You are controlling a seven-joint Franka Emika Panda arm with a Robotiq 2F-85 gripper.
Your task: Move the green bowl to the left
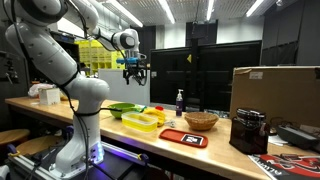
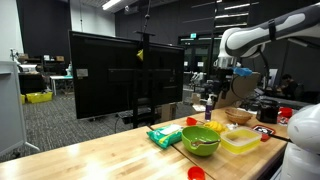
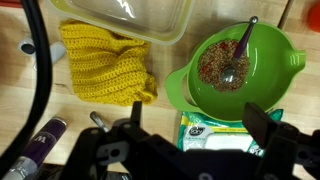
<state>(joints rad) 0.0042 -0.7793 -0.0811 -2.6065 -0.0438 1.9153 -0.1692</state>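
Note:
Next, my gripper goes to the green bowl's rim (image 1: 134, 107) (image 3: 187, 89), on the side facing the yellow knitted cloth, and closes there.
The green bowl (image 1: 122, 109) (image 2: 200, 140) stands on the wooden table in both exterior views. In the wrist view the green bowl (image 3: 280, 70) lies at the upper right and holds brown grains and a metal spoon. My gripper (image 1: 135, 68) (image 2: 222, 76) hangs high above the table, well clear of the bowl. In the wrist view my gripper (image 3: 195, 112) is open and empty, with its two dark fingers spread below the bowl's near rim.
A green-and-white wipes packet (image 3: 215, 135) (image 2: 163, 136) lies by the bowl. A yellow knitted cloth (image 3: 105, 65), a yellow container (image 1: 140, 120) (image 2: 240, 138), a tan basket (image 1: 201, 121), a bottle (image 1: 180, 101), a red tray (image 1: 183, 137) and a cardboard box (image 1: 275, 95) share the table.

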